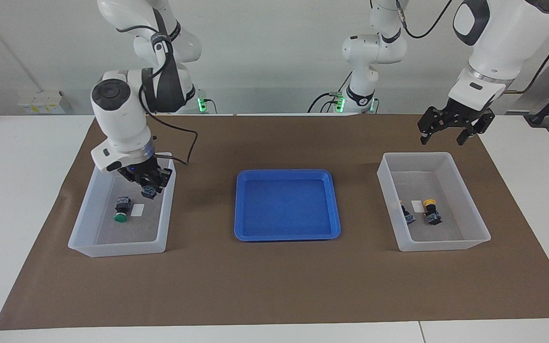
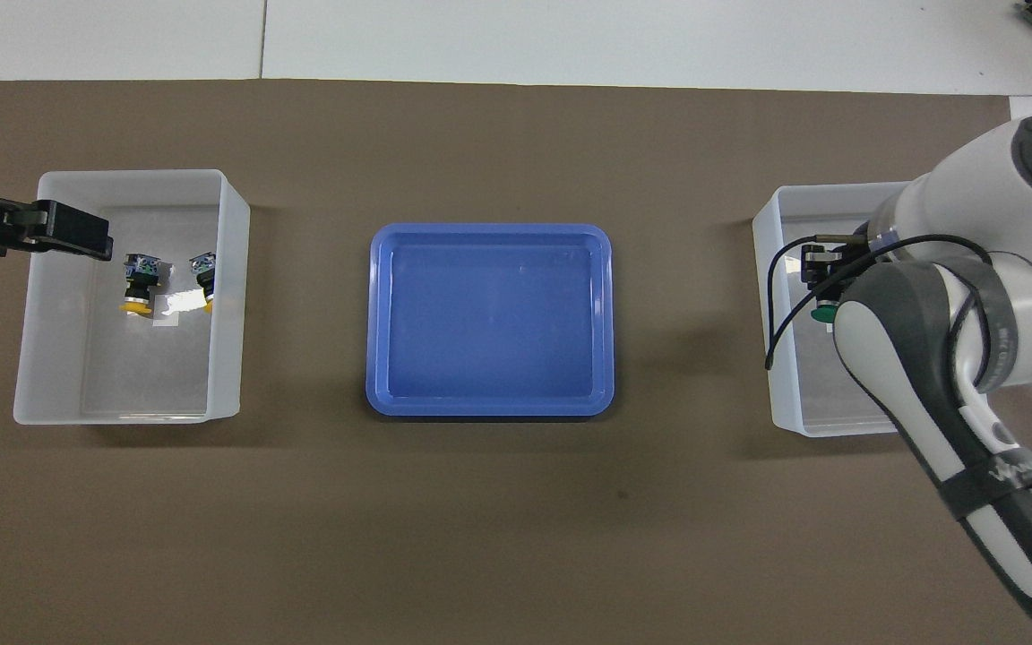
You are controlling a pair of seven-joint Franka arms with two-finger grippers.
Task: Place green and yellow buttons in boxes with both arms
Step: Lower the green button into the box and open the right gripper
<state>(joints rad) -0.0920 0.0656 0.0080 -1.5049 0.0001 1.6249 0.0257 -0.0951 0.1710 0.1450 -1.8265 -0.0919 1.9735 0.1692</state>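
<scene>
The green button in my right gripper will be released on the bin's bottom beside the other green button (image 2: 828,296), toward the blue tray.
Two translucent bins stand on the brown mat. The bin (image 1: 84,224) at the right arm's end holds a green button (image 1: 121,212) lying on its floor. My right gripper (image 1: 149,186) is raised above this bin, shut on a second button (image 1: 148,192) whose bluish base shows; a green cap (image 2: 823,313) shows beside the arm from overhead. The bin (image 1: 465,190) at the left arm's end holds two yellow buttons (image 1: 431,209) (image 1: 407,215), also seen from overhead (image 2: 135,288) (image 2: 204,279). My left gripper (image 1: 443,135) is open and empty, raised over that bin's edge (image 2: 77,235).
A shallow blue tray (image 1: 287,233) sits empty at the mat's middle between the two bins (image 2: 489,408). The right arm covers most of its bin (image 2: 780,394) from overhead. White table borders the mat on three sides.
</scene>
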